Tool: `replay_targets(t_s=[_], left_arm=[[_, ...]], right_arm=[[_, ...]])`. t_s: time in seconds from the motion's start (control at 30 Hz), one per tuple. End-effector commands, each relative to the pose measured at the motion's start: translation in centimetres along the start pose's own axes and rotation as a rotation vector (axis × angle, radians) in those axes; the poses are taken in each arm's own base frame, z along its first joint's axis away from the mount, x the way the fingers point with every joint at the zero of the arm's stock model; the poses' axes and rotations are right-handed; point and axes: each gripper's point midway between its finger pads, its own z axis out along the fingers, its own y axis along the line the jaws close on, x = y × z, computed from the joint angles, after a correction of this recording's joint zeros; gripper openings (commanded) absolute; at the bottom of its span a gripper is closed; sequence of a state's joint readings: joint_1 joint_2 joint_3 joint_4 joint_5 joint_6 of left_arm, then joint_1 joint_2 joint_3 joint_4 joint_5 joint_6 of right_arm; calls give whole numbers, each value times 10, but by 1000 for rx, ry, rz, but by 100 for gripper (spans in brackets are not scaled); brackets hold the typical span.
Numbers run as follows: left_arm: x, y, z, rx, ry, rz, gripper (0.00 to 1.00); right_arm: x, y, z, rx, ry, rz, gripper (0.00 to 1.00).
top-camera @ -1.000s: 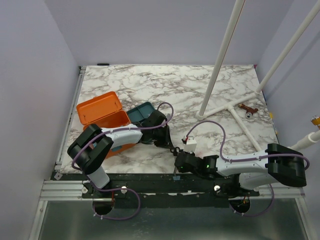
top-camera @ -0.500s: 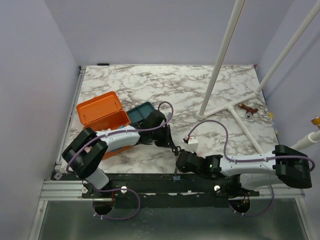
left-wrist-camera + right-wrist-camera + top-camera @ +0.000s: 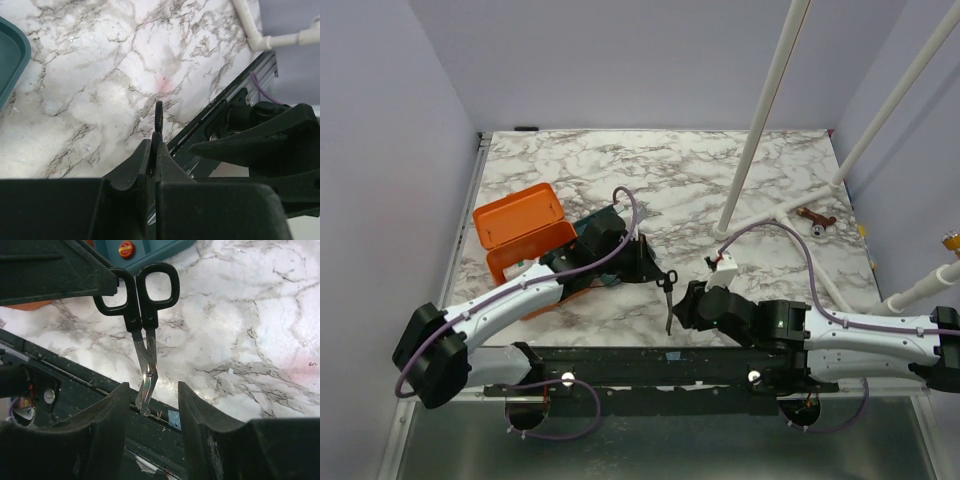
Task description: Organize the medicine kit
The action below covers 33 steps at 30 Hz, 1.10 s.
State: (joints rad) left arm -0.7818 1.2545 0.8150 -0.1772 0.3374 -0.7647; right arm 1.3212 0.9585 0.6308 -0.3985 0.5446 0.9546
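The scissors, now hanging blades down over the table's front edge, will be let go by my left gripper inside the orange medicine kit (image 3: 532, 287), near the front side of the kit.
The orange medicine kit (image 3: 520, 232) stands with its lid up at the table's left. A dark teal tray (image 3: 10, 60) lies beside it, mostly under my left arm in the top view. My left gripper (image 3: 661, 279) is shut on one black handle loop of a pair of scissors (image 3: 150, 285), which hang blades down over the table's front edge. The loop's edge shows between the left fingertips (image 3: 158, 115). My right gripper (image 3: 152, 405) is open, its fingers on either side of the steel blades (image 3: 146, 370) without touching them.
A white pipe frame (image 3: 770, 120) rises from the right half of the table, with a small brown object (image 3: 815, 217) by its foot. A black rail (image 3: 640, 360) runs along the front edge. A red and yellow item (image 3: 126, 248) lies in the teal tray.
My right gripper has opened and let go of the scissor blades. My left gripper has closed on the handle, and the left arm has swung its elbow outward, carrying the scissors upright.
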Motion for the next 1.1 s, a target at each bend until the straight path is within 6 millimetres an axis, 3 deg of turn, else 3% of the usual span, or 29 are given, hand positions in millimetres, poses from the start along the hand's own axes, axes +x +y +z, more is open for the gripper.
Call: replay_targets(t_s=[0.0,0.27,0.47,0.7,1.07], left_arm=[[-11,5,-30,-54,-101,22,0],[-41,10,-107,-103,-389,-16,0],[-61,37,-169,-228,-621,-69,0],[-72,77,-237,-428,-905,-152,0],[-63,118,-272,-567,-1131,-338,0]], right_arm=[[-22,12,-12,-19,-38,-34,47],[-40,53,-15,-131,-48,-47,47],[-46,78,-9,-179,-44,-71,47],[-39,89,0,-206,-23,-81,48],[-28,88,4,-214,7,-76,48]])
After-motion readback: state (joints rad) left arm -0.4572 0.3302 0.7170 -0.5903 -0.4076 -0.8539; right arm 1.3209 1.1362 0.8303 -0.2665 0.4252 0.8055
